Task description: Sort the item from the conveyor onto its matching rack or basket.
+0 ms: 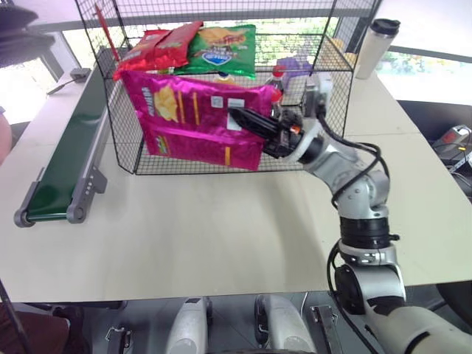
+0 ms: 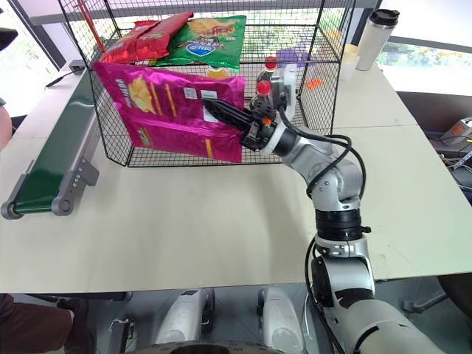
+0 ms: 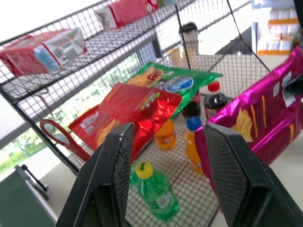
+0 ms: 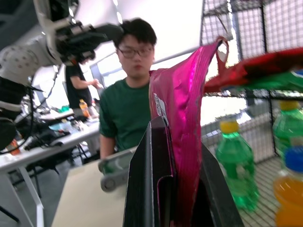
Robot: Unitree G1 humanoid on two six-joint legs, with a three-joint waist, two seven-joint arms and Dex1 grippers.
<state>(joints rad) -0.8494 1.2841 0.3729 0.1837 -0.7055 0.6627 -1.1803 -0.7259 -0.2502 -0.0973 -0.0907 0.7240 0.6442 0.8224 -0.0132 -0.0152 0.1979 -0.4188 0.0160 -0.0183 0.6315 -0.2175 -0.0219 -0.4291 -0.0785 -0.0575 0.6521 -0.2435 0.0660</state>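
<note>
My right gripper releases the magenta-pink chip bag next on the rack's shelf (image 1: pixel 282 57) beside the green chip bag.
The item (image 1: pixel 184 122), a big magenta-pink chip bag, hangs upright just in front of the black wire rack (image 1: pixel 122 136). My right gripper (image 1: pixel 236 118) reaches in from the right, shut on the bag's right edge. In the right wrist view the fingers (image 4: pixel 151 161) pinch the pink foil (image 4: pixel 182 104). The dark green conveyor (image 1: pixel 70 158) runs along the table's left side with nothing on it. My left gripper (image 3: pixel 168 132) is open with nothing between its fingers, level with the rack's shelf, and the pink bag (image 3: pixel 255 118) hangs just beside it.
Red (image 1: pixel 151 48) and green (image 1: pixel 221 48) chip bags lie on the rack's shelf. Green, orange and dark bottles (image 3: pixel 154 194) stand on its floor. A steel tumbler (image 1: pixel 375 46) stands at the table's back right. A person in a green shirt (image 4: pixel 125 113) is beyond the conveyor.
</note>
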